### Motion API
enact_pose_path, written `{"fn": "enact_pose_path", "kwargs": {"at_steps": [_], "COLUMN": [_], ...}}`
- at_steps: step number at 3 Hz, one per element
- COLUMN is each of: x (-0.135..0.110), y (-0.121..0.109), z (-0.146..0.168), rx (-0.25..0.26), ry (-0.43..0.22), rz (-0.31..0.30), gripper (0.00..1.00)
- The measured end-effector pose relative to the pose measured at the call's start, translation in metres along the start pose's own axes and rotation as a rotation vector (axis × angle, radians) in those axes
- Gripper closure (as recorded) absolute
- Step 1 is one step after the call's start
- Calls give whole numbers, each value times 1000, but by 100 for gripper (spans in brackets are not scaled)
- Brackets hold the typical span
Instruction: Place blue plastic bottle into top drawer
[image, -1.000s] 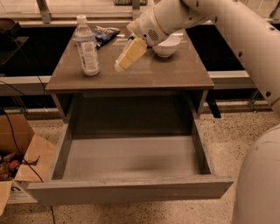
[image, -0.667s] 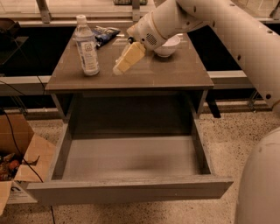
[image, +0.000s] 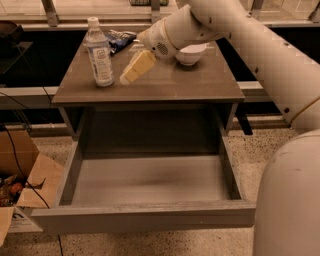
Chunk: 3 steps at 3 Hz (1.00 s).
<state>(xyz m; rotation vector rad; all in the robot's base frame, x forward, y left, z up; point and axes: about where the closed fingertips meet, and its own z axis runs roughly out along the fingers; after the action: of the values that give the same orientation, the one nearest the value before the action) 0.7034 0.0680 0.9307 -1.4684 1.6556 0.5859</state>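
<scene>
I should close my gripper around the middle of the plastic bottle (image: 99, 53), between its white cap and its base.
The plastic bottle (image: 100, 56) stands upright on the left part of the cabinet top (image: 165, 87). It is clear, with a white cap and a white label. My gripper (image: 128, 76) hangs just above the cabinet top, a short way to the right of the bottle and apart from it, pointing down and left. It holds nothing. The top drawer (image: 145, 218) is pulled wide open below the cabinet top, and its grey interior holds nothing.
A dark blue snack bag (image: 120, 39) lies at the back of the top behind the bottle. A white bowl (image: 191, 54) sits at the back right, behind my arm. A cardboard box (image: 25, 187) stands on the floor at left. My arm (image: 290, 200) fills the lower right.
My gripper has moved a little to the left, closer to the bottle. The bottle and the drawer have not moved.
</scene>
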Motion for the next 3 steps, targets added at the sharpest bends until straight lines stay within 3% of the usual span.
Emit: {"fn": "enact_pose_path", "kwargs": {"at_steps": [3], "x": [-27], "y": [-20], "z": [70], "rx": [-89], "ry": [-135], "rz": [-33], "gripper": [0]}}
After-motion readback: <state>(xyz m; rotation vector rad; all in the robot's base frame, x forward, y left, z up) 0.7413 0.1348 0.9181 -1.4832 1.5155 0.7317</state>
